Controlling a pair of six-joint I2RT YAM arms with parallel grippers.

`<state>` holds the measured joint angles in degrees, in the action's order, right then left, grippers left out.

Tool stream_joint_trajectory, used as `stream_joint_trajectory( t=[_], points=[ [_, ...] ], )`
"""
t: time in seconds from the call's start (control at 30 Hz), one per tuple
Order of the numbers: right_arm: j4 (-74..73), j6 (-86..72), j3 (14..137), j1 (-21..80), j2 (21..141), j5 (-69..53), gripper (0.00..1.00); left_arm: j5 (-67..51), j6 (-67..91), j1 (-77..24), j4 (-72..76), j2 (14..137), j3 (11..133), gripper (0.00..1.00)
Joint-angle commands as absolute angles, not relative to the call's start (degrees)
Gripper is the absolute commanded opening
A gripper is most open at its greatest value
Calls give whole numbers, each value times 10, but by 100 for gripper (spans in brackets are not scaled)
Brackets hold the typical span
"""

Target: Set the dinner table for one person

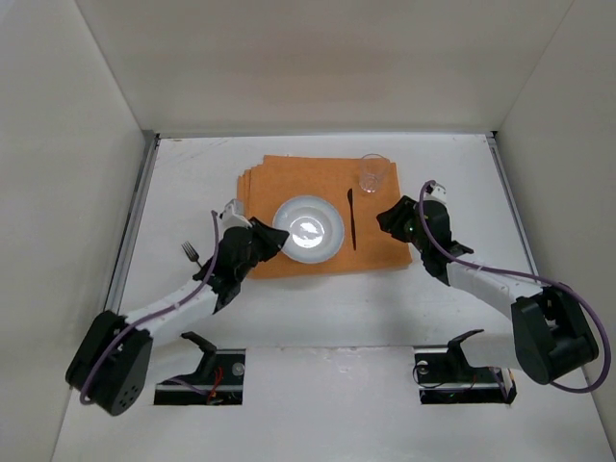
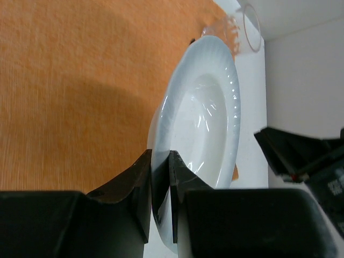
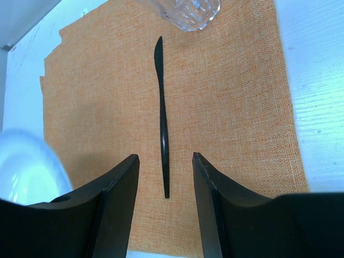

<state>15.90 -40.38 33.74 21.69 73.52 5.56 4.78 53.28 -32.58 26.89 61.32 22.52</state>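
My left gripper is going to release the plate on the middle of the orange mat (image 1: pixel 313 220), beside the black knife.
The white dinner table (image 1: pixel 327 313) carries an orange cloth mat (image 1: pixel 279 178). A white plate (image 1: pixel 308 229) is held just above the mat's middle. My left gripper (image 1: pixel 273 241) is shut on the plate's near-left rim; in the left wrist view the jaws (image 2: pixel 160 157) pinch the rim of the plate (image 2: pixel 209 118). A black knife (image 1: pixel 352 219) lies on the mat right of the plate, and a clear glass (image 1: pixel 373 173) stands at the mat's far right corner. My right gripper (image 1: pixel 385 218) is open and empty; the knife's handle end (image 3: pixel 163 123) lies just ahead of the open jaws (image 3: pixel 165 159).
A metal fork (image 1: pixel 191 253) lies on the bare table left of the mat, beside my left arm. Metal rails (image 1: pixel 135 221) line the table's sides, and white walls enclose it. The glass's base (image 3: pixel 188 11) shows beyond the knife tip, and the plate's edge (image 3: pixel 27 166) at left.
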Motion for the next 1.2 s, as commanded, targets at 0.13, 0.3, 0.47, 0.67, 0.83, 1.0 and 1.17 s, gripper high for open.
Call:
stream_joint_trajectory(
  t=[0.13, 0.3, 0.47, 0.67, 0.83, 1.0, 1.17],
  points=[
    [190, -404, 338, 216, 731, 61, 50, -36, 577, -273, 531, 749, 304, 3],
    [190, -403, 338, 216, 736, 61, 50, -41, 577, -269, 559, 805, 318, 3],
    [188, -401, 342, 216, 738, 61, 50, -51, 581, -254, 596, 861, 327, 3],
    [188, -400, 341, 216, 737, 61, 50, -52, 586, -244, 624, 917, 323, 3],
    [187, -400, 343, 216, 740, 61, 50, -57, 594, -241, 641, 952, 322, 4],
    [186, -399, 343, 216, 740, 61, 51, -49, 598, -240, 642, 963, 313, 7],
    [186, -399, 343, 216, 739, 61, 51, -33, 599, -238, 637, 970, 303, 25]
  ],
)
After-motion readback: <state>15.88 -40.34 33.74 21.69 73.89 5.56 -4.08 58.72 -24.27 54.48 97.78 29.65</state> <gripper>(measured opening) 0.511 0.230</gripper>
